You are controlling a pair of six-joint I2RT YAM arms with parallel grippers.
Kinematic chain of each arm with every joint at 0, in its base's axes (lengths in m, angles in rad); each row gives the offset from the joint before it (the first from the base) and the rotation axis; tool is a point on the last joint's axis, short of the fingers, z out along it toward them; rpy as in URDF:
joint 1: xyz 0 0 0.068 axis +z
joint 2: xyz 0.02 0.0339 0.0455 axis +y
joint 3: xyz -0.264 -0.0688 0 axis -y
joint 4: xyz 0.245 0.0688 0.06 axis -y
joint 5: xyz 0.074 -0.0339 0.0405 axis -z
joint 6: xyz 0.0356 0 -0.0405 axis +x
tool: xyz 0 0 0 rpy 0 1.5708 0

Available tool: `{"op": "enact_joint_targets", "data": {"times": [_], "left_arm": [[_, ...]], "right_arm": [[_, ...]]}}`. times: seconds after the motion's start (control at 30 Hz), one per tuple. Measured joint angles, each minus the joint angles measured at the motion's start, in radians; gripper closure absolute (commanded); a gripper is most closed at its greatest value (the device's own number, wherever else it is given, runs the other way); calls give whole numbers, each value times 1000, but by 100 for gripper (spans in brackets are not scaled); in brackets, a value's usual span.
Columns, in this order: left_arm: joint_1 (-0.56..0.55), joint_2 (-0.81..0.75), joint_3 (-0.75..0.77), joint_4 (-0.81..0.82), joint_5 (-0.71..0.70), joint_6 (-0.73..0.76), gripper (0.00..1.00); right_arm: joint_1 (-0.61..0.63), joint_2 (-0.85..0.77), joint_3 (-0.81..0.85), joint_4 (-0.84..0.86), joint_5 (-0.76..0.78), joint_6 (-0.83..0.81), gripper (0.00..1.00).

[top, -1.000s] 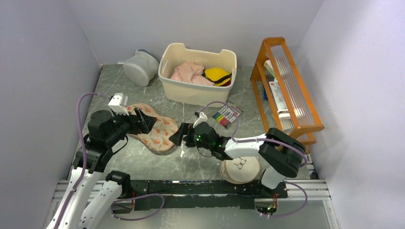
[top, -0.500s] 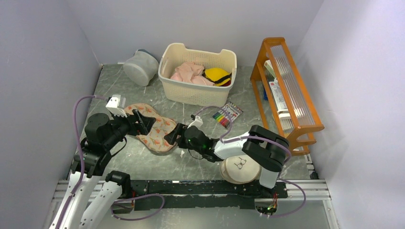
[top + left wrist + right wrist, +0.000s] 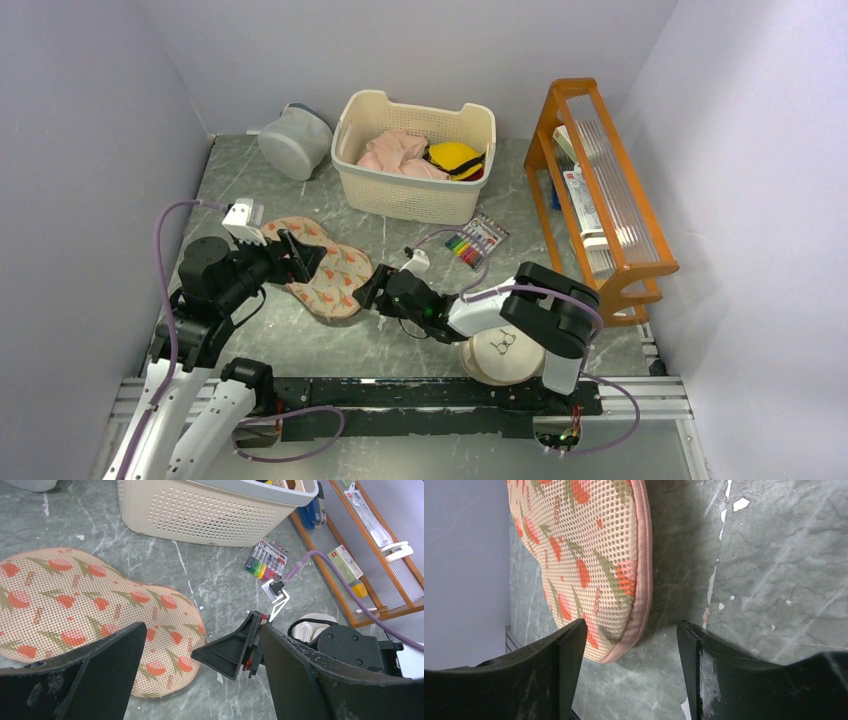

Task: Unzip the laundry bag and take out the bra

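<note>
The laundry bag's near end lies loose. My left gripper should pinch that end (image 3: 610, 649) and hold it still before my right gripper takes the bag's zip.
The laundry bag (image 3: 335, 280) lies flat on the table, cream-peach mesh with orange flowers. It also shows in the left wrist view (image 3: 75, 600) and the right wrist view (image 3: 589, 555). Its pink zip edge (image 3: 647, 555) looks closed. The bra is hidden. My left gripper (image 3: 300, 255) is open and empty above the bag's middle (image 3: 202, 630). My right gripper (image 3: 372, 290) is closing and empty, low at the bag's right end (image 3: 632, 625), the bag's rim just between its fingertips. Its finger shows in the left wrist view (image 3: 235, 647).
A cream basket (image 3: 400, 195) with pink clothes and a yellow item stands at the back. A grey pouch (image 3: 295, 140) lies at the back left. Markers (image 3: 476, 240), an orange rack (image 3: 600, 180) and a round cream pouch (image 3: 503, 352) are to the right.
My right gripper has moved left, up to the bag's right end. My left arm has not moved and stays over the bag.
</note>
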Motion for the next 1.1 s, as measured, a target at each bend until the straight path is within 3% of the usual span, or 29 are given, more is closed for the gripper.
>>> {"op": "enact_joint_targets", "data": {"times": [0.2, 0.37, 0.43, 0.63, 0.9, 0.93, 1.1], "left_arm": [[2, 14, -2, 2, 0, 0, 4], [2, 47, -5, 2, 2, 0, 4], [2, 70, -6, 2, 4, 0, 4], [2, 176, -7, 9, 46, 3, 4], [-76, 350, -7, 50, 132, 31, 4], [-103, 365, -7, 54, 126, 38, 4], [-317, 488, 28, 61, 24, 88, 4]], "right_arm": [[0, 72, 43, 50, -31, 4, 56], [-4, 104, 68, 80, -49, 14, 94], [-12, 96, 61, 94, -56, 19, 100], [-123, -33, -39, 91, -153, -26, 100], [-344, -215, -130, -48, -431, -269, 96], [-360, -232, -126, -89, -450, -311, 93], [-472, -311, -114, -246, -538, -476, 52]]}}
